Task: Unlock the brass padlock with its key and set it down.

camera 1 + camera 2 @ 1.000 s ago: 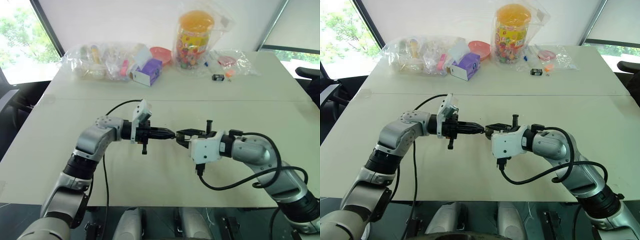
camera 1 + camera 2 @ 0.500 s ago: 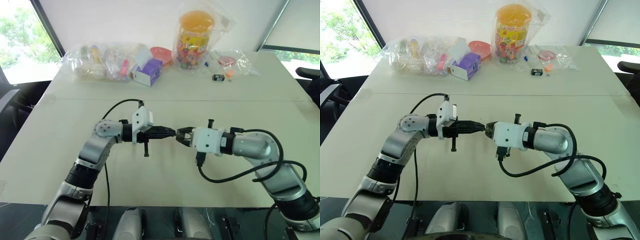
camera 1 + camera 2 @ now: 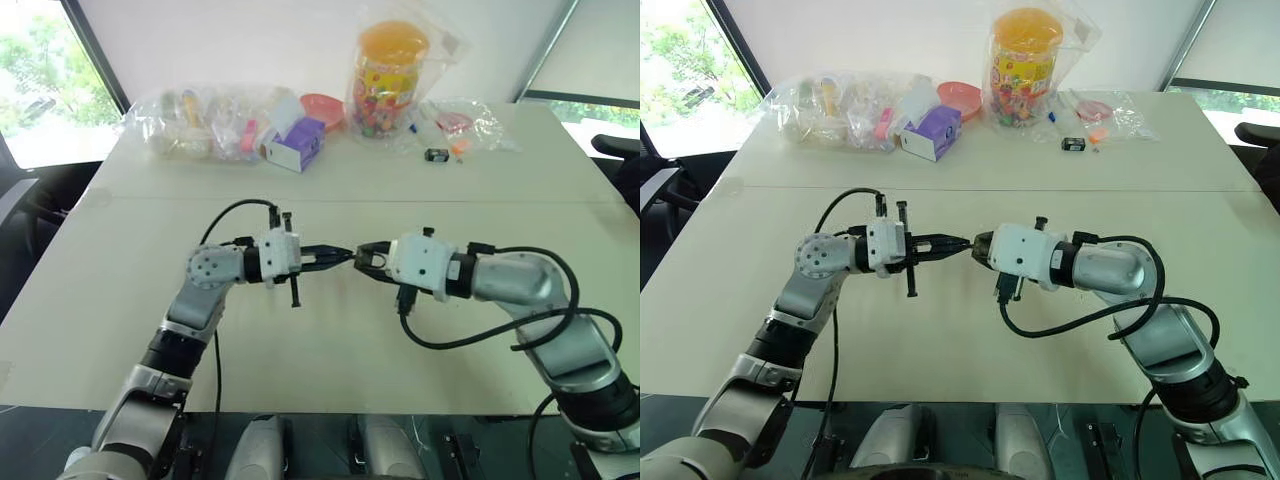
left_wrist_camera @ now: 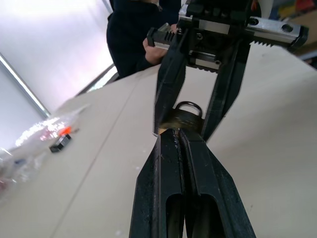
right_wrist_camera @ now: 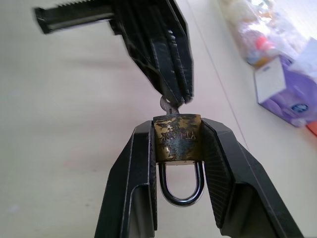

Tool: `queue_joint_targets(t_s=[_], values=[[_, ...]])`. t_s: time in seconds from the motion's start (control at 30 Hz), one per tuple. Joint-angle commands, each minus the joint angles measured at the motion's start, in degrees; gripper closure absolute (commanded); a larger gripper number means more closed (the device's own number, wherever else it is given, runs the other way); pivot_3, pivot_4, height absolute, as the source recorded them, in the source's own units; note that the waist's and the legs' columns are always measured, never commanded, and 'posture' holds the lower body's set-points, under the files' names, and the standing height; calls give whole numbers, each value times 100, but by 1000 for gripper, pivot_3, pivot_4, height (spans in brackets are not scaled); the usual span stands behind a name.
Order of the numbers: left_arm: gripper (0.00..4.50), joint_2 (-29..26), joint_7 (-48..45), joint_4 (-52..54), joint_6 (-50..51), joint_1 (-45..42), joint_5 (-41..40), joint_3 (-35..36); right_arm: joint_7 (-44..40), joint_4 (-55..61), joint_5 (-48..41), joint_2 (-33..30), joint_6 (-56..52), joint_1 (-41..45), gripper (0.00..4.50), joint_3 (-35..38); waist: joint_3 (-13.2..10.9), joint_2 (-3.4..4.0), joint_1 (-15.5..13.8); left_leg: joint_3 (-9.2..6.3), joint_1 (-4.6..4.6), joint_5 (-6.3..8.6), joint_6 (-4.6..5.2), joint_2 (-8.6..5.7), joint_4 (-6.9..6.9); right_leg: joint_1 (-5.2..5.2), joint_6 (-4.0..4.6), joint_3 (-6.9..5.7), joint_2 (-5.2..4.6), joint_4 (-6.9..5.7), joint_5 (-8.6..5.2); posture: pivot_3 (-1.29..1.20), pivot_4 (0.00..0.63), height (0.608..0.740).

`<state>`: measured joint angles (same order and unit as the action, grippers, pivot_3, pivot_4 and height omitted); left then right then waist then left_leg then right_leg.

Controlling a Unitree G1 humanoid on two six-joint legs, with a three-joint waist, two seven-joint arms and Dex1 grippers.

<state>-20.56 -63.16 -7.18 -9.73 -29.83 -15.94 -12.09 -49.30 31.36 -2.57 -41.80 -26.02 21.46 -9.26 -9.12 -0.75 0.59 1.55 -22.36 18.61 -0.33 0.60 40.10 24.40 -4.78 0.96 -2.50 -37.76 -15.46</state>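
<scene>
The key's head lies crosswise at my left fingers' edge; I need to open, roll that gripper and pinch its flat faces (image 5: 167, 103) before turning.
The brass padlock (image 5: 178, 140) hangs above the table's middle, clamped by its sides between the fingers of my right gripper (image 3: 366, 259), which is shut on it. Its silvery shackle (image 5: 184, 184) points back toward that wrist, and both legs sit in the body. The key (image 5: 168, 105) sticks out of the lock's far end. My left gripper (image 3: 338, 256) is shut on the key's head, meeting the right gripper tip to tip. In the left wrist view the lock (image 4: 179, 118) shows just past the shut fingers (image 4: 167, 148).
Along the far edge of the table (image 3: 450, 220) lie clear plastic bags of toys (image 3: 200, 125), a purple and white box (image 3: 295, 145), a bagged jar of colourful pieces (image 3: 390, 75) and a small black object (image 3: 435, 155). A person in dark clothes (image 4: 131, 29) stands beyond the table.
Both wrists have rolled about their own axes while the grippers stay tip to tip. The right hand has risen slightly. Key and padlock remain gripped.
</scene>
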Motion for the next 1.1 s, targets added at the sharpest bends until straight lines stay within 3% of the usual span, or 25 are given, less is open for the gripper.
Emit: queue_joint_targets(t_s=[0.03,0.17,0.33,0.43,0.53,0.7,1.1], values=[[4449,-44,383,534,2104,-185,-881,228,66,106,-14,-65,26,139,3804,173,0,0,4,-1,0,0,0,1,0,0,0,0,1,0,0,0,150,735],[4449,-344,555,781,5206,-350,-2335,480,76,125,10,-94,35,141,3804,141,0,0,18,-2,0,0,0,2,1,0,0,0,4,-5,0,0,150,735],[4449,-317,834,950,6308,-429,-2916,768,89,132,16,-96,32,139,3804,114,0,0,14,-3,3,0,0,3,0,1,-1,0,3,-7,0,0,150,735],[4449,-295,933,982,6513,-456,-2996,857,90,148,18,-97,18,140,3804,100,0,0,1,-3,2,-1,-1,1,0,1,0,1,-4,-6,0,0,150,735],[3631,-223,1079,863,6549,-536,-2971,952,89,173,20,-98,7,130,3804,84,0,0,2,-3,2,-1,-1,1,0,1,0,1,-6,-6,0,0,150,735],[1125,-217,1073,789,6453,-590,-2841,969,81,211,19,-100,-21,134,3804,62,0,0,3,-2,2,-1,-2,1,0,1,0,2,-6,-6,-1,0,150,735],[1125,-90,1009,565,6229,-641,-2662,882,40,486,-69,-81,-238,150,3804,-42,0,0,0,-2,2,-1,-2,1,0,1,0,2,-7,-5,-1,0,150,735]])
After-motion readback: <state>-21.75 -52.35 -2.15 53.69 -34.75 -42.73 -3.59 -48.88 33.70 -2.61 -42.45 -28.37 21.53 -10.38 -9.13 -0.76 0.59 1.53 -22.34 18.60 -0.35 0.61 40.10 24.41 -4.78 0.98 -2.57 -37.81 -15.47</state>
